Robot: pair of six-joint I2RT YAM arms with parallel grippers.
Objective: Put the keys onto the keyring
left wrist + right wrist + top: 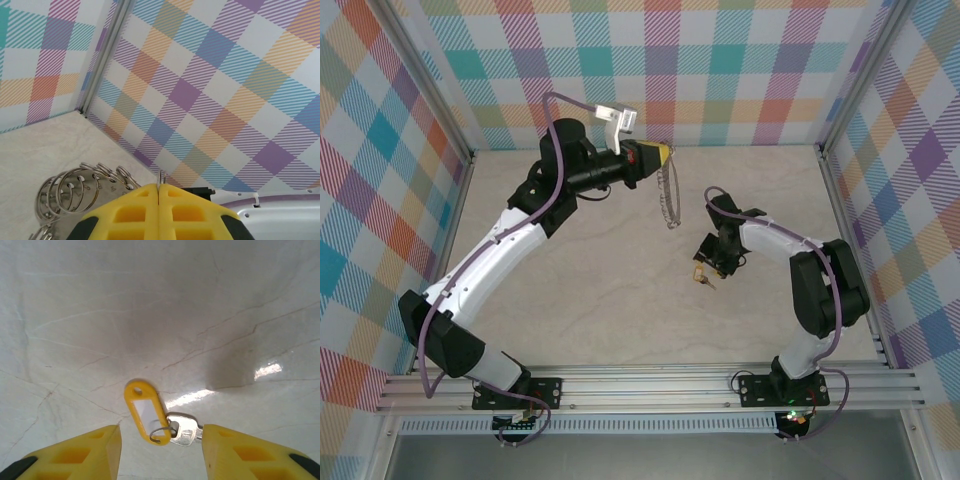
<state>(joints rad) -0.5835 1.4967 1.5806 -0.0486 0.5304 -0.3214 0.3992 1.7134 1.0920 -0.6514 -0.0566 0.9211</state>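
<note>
The key's blade runs under my right gripper's finger, so next I should go for the split ring that joins the key point(184, 430) and the tag, and get it between my fingers.
My left gripper point(665, 155) is raised near the back wall and shut on the keyring point(669, 195), a grey metal ring that hangs down from the yellow pads. In the left wrist view the ring's thin wire is pinched between the shut pads of the left gripper point(159, 187), and the keyring's small loops point(80, 187) fan out to the left. The key point(182, 430) is silver, joined by a small split ring to a yellow plastic tag point(145, 410), and lies flat on the table. My right gripper point(161, 440) is open low over it, one finger point(85, 450) above the key's blade, neither touching it. From above, the right gripper point(708, 268) sits over the key point(703, 279).
The pale marble tabletop point(610, 290) is walled by checked panels on three sides, with metal posts at the back corners point(470, 155). The arm bases are bolted to a rail point(650, 385) at the near edge.
</note>
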